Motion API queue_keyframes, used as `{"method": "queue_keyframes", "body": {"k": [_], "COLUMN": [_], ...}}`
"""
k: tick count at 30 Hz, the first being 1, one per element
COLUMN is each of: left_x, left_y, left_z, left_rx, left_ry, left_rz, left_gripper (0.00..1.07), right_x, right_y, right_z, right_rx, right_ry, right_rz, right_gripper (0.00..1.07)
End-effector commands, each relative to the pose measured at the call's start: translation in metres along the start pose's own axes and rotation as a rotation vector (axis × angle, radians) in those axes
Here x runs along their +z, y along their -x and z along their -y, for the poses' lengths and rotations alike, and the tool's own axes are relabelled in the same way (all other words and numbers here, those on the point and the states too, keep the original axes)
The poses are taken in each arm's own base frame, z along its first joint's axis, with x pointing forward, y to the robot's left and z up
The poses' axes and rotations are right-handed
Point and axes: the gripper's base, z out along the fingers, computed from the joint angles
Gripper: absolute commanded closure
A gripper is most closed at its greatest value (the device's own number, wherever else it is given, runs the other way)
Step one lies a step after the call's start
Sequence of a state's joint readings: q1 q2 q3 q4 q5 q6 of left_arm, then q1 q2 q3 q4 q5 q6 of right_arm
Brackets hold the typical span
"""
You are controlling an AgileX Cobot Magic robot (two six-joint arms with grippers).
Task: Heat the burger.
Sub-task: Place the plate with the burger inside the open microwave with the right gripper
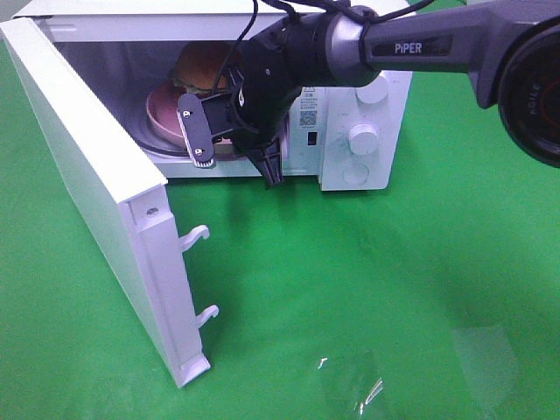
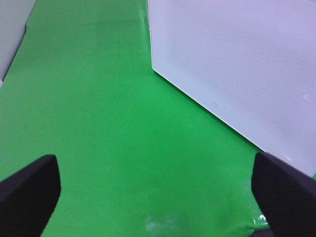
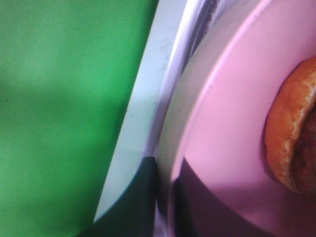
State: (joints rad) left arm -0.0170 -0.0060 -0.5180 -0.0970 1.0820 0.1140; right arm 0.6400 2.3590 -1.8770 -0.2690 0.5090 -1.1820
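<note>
The pink plate, with the burger still on it, will be released by my right gripper on the middle of the white microwave's bottom (image 1: 182, 119).
The burger (image 1: 206, 66), with a golden-brown bun, sits on a round pink plate (image 1: 162, 109) inside the open white microwave (image 1: 359, 131). My right gripper (image 1: 229, 140) reaches into the microwave's opening at the plate's near edge. In the right wrist view the right gripper (image 3: 165, 197) is shut on the rim of the pink plate (image 3: 232, 123), with one dark finger on each side of it. The burger (image 3: 291, 143) lies further in on the plate. My left gripper (image 2: 158, 197) hangs open over green cloth, holding nothing; it does not show in the exterior high view.
The microwave door (image 1: 87, 175) is swung wide to the left, its latch hooks (image 1: 197, 236) sticking out to the right. The door's outer face (image 2: 237, 64) fills part of the left wrist view. Two round knobs (image 1: 363, 136) sit on the control panel. Green cloth (image 1: 367, 297) covers the table.
</note>
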Motion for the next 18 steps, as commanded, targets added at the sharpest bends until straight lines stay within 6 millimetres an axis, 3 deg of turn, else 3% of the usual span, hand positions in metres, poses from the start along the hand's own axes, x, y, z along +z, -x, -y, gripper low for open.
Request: {"method": "queue_keyframes", "body": {"k": [1,10,18], "left_x": [-0.002,-0.002,-0.002], "left_y": [-0.001,-0.001,-0.001], "left_z": [0.001,0.001,0.001], "left_rx": [-0.004,-0.004,-0.004], "left_ry": [-0.002,-0.002,-0.002], "left_rz": [0.026,0.026,0.026], "left_gripper": [0.09,0.09,0.09], "right_x": [-0.003,-0.002,-0.005], "right_y": [0.003,0.005,0.023], "right_z": [0.01,0.012,0.012], "right_rx": [0.0,-0.029,-0.076], "right_ry": [-0.065,-0.089,-0.118], "right_rz": [0.014,0.024,0.058], "right_gripper": [1.05,1.02,1.0]}}
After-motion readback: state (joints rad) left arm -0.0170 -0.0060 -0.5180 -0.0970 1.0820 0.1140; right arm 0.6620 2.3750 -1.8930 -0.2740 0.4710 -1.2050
